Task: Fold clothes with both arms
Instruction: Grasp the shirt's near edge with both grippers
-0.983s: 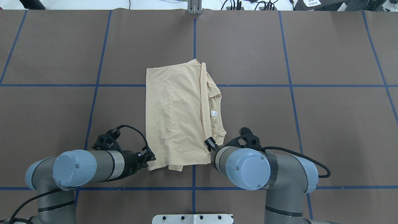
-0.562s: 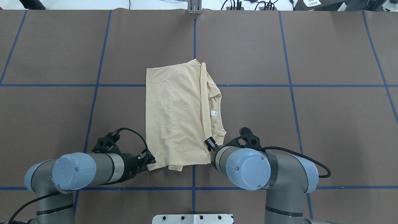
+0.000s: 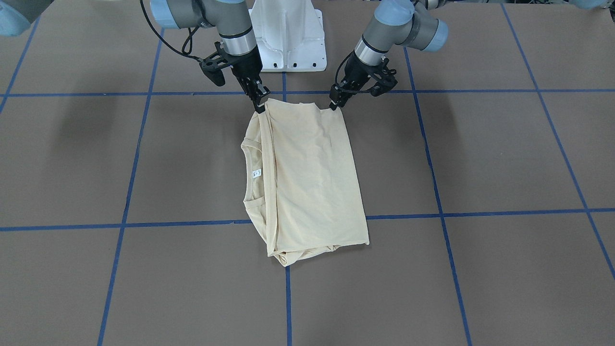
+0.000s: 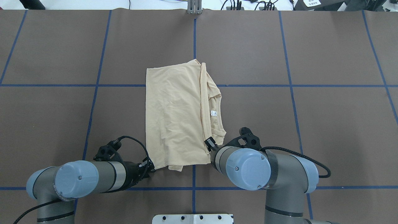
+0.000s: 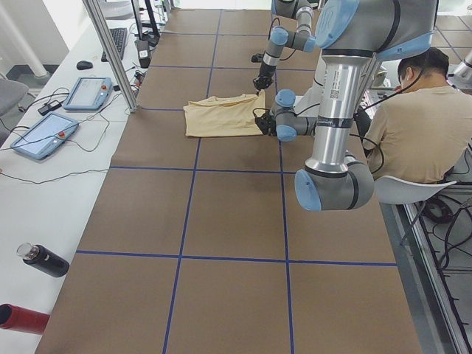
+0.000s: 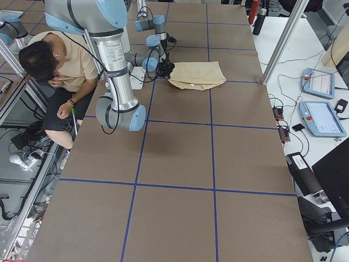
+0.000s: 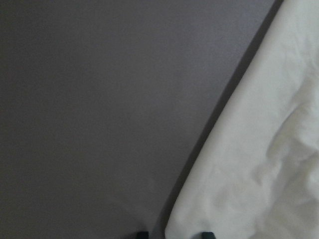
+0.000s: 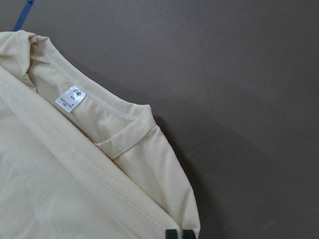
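The cream-yellow T-shirt's corner between my open left fingers will go down by the shirt's far corner, at the outward end of its long side opposite the neck label, where my left gripper needs to put it.
The cream-yellow T-shirt point(image 4: 174, 118) point(image 3: 307, 178) lies folded lengthwise at the table's middle, neck label point(image 4: 213, 113) point(image 8: 70, 98) up on its right side. My left gripper point(image 4: 151, 169) point(image 3: 335, 105) is low at the shirt's near-left corner. In the left wrist view its tips point(image 7: 174, 234) stand apart, open, with the fabric corner point(image 7: 259, 164) between them. My right gripper point(image 3: 260, 105) point(image 8: 180, 235) is at the near-right corner by the collar, its tips close together and shut on the shirt's edge point(image 8: 184, 219). From overhead the right wrist hides the fingers.
Brown table cover point(image 4: 295, 124) with a blue tape grid. The white pedestal base point(image 3: 288, 38) stands between the arms. A seated person point(image 5: 413, 125) point(image 6: 60, 65) is behind the robot. Tablets point(image 5: 88, 92) and bottles point(image 5: 40, 259) lie on the side bench.
My left gripper has slid toward the robot along the shirt's left edge down to its near-left corner. The right arm and the shirt have stayed put.
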`<state>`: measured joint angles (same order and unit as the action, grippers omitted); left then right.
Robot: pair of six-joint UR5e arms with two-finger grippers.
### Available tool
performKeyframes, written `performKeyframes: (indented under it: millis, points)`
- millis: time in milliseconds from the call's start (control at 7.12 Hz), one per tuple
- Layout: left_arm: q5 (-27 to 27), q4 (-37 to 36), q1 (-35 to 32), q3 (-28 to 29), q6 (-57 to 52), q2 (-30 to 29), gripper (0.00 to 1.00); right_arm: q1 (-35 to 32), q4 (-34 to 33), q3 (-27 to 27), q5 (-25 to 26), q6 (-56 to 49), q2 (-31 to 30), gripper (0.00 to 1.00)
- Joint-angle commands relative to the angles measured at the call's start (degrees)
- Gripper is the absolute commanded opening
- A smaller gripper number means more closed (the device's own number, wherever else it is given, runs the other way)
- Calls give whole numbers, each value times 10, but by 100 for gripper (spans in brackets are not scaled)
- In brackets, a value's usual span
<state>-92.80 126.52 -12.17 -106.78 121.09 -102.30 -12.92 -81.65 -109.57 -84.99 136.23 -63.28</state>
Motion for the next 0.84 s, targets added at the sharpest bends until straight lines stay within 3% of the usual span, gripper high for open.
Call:
performKeyframes:
  millis: [0,421,562,702]
  points:
    - [-1,0,0,-11,0,2,0,0,0,0,0,-1,-1,0]
    - [-2,0,-1,-80,0,35,0,-3,-1,-26,1,3,-14,0]
    - [-3,0,-1,-124,1,55,0,7,-35,-90,1,12,-43,0]
    - [-39,-20,-6,-194,1,81,0,13,-122,-163,0,27,-42,0]
